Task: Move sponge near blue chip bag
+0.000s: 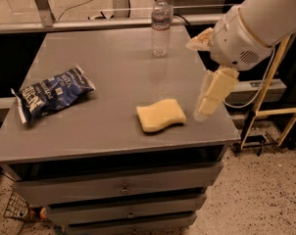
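My right gripper should close on the end of the pale yellow sponge (175, 109) that faces away from the blue chip bag.
The pale yellow sponge (160, 115) lies flat on the grey table (113, 67), near the front right. The blue chip bag (52, 93) lies at the table's left side, well apart from the sponge. My gripper (210, 97) hangs from the white arm over the table's right edge, just to the right of the sponge and well above the surface. It holds nothing that I can see.
A clear plastic water bottle (160, 26) stands upright at the back of the table. Drawers (123, 189) sit below the tabletop. A yellow metal frame (273, 109) stands on the speckled floor to the right.
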Controlling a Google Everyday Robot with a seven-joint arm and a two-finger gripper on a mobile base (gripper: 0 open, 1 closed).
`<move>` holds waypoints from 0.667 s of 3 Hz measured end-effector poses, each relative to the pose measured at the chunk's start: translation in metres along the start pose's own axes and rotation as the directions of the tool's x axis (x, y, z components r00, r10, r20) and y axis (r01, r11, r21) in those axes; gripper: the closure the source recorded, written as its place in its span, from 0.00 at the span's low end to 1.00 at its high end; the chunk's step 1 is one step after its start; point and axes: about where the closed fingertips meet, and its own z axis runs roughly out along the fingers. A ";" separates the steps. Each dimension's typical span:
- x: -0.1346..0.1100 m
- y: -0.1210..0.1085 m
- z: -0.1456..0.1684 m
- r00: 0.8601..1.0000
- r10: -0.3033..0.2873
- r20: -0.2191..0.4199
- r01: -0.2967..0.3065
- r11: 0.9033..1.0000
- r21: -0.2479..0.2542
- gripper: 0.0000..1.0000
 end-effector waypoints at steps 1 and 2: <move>0.002 -0.005 0.056 0.998 0.006 0.057 -0.001 0.996 -0.091 0.00; 0.012 -0.005 0.095 0.998 0.024 0.064 -0.014 0.988 -0.153 0.00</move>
